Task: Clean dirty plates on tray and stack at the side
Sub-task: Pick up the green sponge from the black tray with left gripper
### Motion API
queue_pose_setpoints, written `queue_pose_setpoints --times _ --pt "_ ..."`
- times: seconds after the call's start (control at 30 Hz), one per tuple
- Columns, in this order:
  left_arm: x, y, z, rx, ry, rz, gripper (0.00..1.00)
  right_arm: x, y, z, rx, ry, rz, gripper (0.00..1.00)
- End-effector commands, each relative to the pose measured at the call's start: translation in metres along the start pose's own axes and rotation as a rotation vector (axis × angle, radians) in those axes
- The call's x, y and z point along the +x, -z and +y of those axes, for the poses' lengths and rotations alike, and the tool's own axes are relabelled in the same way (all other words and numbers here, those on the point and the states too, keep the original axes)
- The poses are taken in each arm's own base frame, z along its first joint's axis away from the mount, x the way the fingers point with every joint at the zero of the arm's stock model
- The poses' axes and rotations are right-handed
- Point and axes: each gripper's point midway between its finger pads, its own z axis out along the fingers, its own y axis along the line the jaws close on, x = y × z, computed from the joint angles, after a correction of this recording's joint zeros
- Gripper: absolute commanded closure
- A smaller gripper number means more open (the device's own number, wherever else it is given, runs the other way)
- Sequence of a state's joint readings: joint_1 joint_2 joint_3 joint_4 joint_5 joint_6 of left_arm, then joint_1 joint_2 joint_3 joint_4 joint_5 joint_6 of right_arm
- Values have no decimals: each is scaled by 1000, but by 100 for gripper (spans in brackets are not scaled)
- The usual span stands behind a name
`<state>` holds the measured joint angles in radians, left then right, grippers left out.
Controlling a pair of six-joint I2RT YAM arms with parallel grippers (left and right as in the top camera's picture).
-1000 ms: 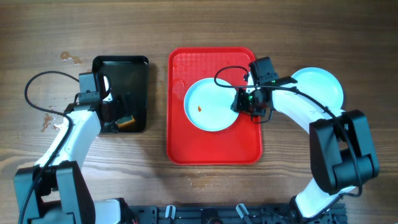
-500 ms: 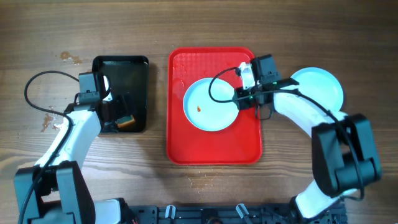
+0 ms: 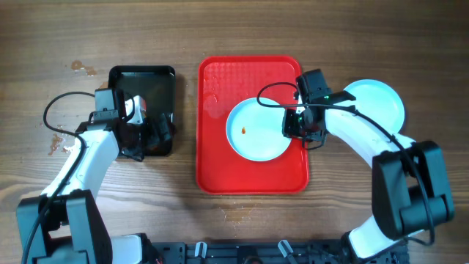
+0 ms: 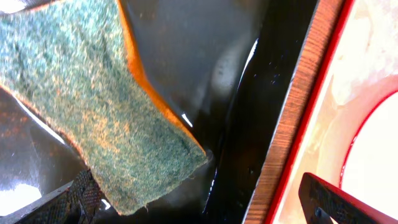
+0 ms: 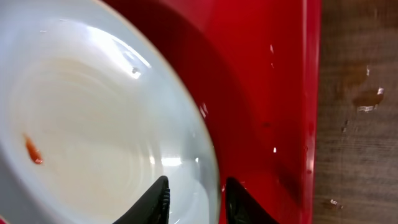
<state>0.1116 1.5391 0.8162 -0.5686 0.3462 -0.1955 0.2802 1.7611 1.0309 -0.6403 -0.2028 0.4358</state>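
Note:
The green sponge is lying at a slant near a fingertip of my left gripper, so I will line that gripper up with the sponge and pinch its narrow middle (image 4: 96,109).
A pale blue plate (image 3: 256,132) with a small orange smear lies on the red tray (image 3: 220,169). My right gripper (image 3: 295,126) is part open on its right rim. In the right wrist view the fingers (image 5: 196,202) straddle the rim of the plate (image 5: 93,124), over the tray (image 5: 267,93). Another pale blue plate (image 3: 377,103) lies on the table at the right; whether more lie under it I cannot tell. My left gripper (image 3: 157,132) is open, low over the black tray. Its fingers (image 4: 205,205) are wide apart beside a green sponge (image 4: 93,106).
The small black tray (image 3: 157,77) sits left of the red tray, with a strip of wood between them. Its wet floor (image 4: 186,50) shows in the left wrist view. Small stains mark the table at the far left (image 3: 80,68).
The plate has slid right on the red tray with my right gripper on its rim. My left gripper has swung right over the black tray and now covers the sponge from above.

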Motion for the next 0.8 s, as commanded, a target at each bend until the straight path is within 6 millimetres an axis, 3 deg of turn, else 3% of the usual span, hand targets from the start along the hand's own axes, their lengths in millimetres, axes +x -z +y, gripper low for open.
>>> queue_pose_setpoints --times 0.0,0.1,0.13,0.17,0.2,0.23,0.3,0.37,0.4,0.43,0.5,0.7,0.77 --pt "-15 16 9 -83 -16 -73 0 -12 30 12 -29 170 -106 69" --pt "-32 28 20 -169 -29 -160 0 -21 61 23 -64 220 -206 66" --pt "-34 28 24 -194 -28 -170 6 -23 70 26 -75 226 -234 66" --pt "-37 27 38 -267 -17 -181 41 -24 79 29 -84 230 -259 65" --pt "-39 25 47 -313 22 -193 56 -25 84 30 -89 232 -271 65" --pt "-42 21 53 -336 66 -201 58 -24 86 32 -99 235 -273 65" --pt "-39 5 60 -348 100 -169 78 -21 85 34 -114 233 -260 65" --pt "-37 -10 66 -354 126 -144 78 -16 85 37 -139 235 -239 66" --pt "-34 -22 66 -338 128 -119 69 -14 84 39 -150 236 -230 66" --pt "-32 -26 65 -325 125 -103 72 -14 84 38 -149 236 -227 66" --pt "-29 -30 57 -274 71 -71 96 -12 84 38 -147 234 -221 66" --pt "-53 20 32 -263 -99 -134 96 -12 84 37 -146 234 -219 66" --pt "-56 24 34 -282 -100 -153 57 -12 84 37 -146 234 -219 66"
